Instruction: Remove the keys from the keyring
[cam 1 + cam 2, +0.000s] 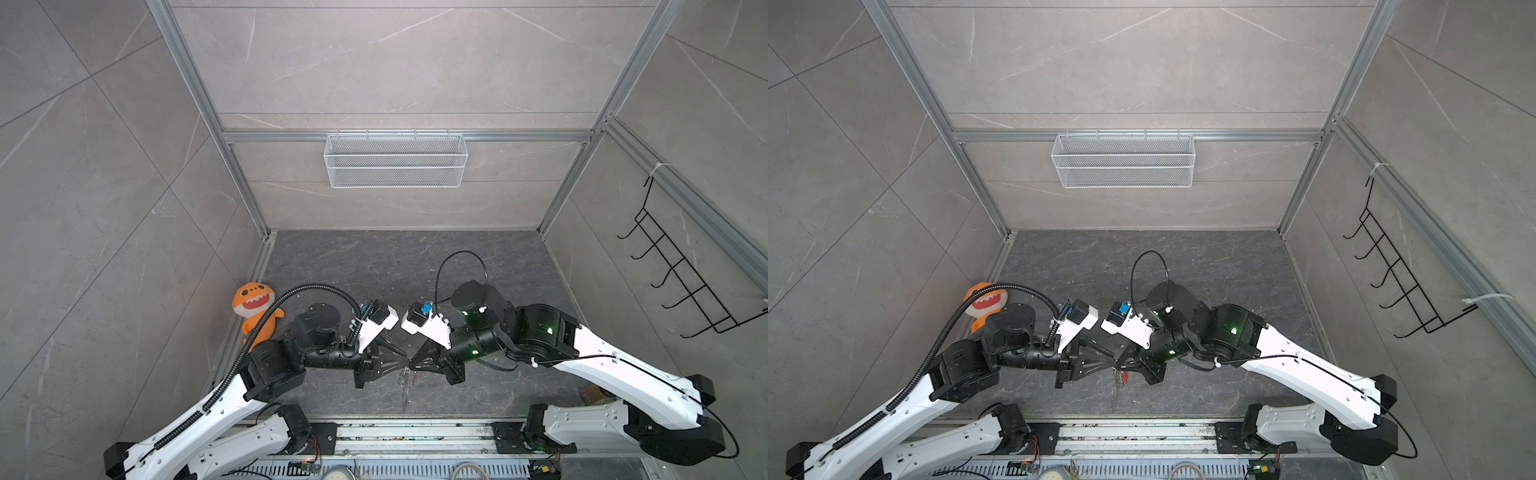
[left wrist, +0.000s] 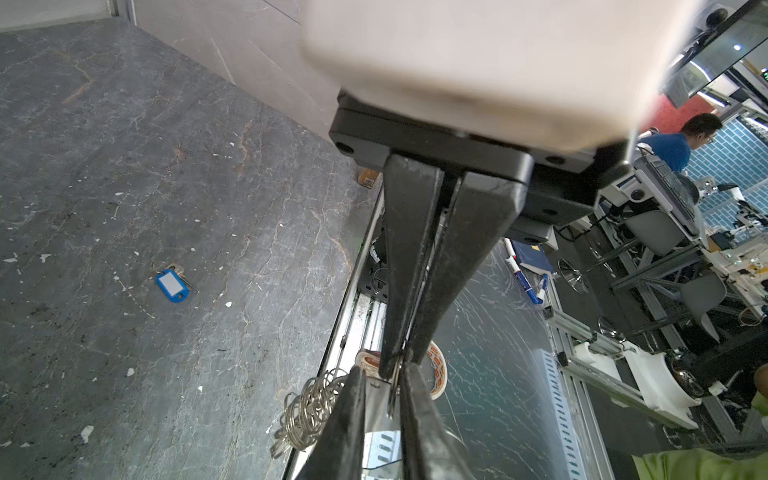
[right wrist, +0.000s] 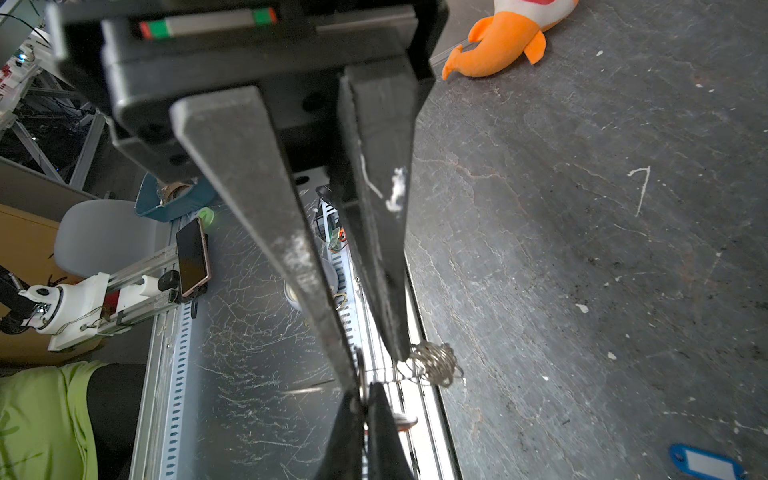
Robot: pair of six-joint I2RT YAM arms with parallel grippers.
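The red-tagged key dangles below the ring with both grippers at it, so my left gripper should hold the ring while my right gripper takes the red tag (image 1: 1125, 377).
Both grippers meet tip to tip above the table's front middle. My right gripper (image 3: 363, 390) (image 1: 415, 362) is shut on the thin silver ring of the keyring (image 1: 404, 384). My left gripper (image 2: 384, 365) (image 1: 402, 360) stands narrowly open, the ring's edge in the gap between its fingers. A bunch of silver rings (image 2: 311, 405) (image 3: 434, 363) hangs beside the fingertips. Under the grippers dangle the grey fob and the red-tagged key (image 1: 414, 377) (image 1: 1124, 376). The blue-tagged key (image 2: 172, 284) (image 3: 706, 463) lies alone on the table, hidden in both top views.
An orange plush toy (image 1: 255, 309) (image 3: 507, 37) lies at the table's left edge. A white wire basket (image 1: 395, 160) hangs on the back wall and a black hook rack (image 1: 681, 274) on the right wall. A small brown box (image 1: 592, 392) sits at the front right.
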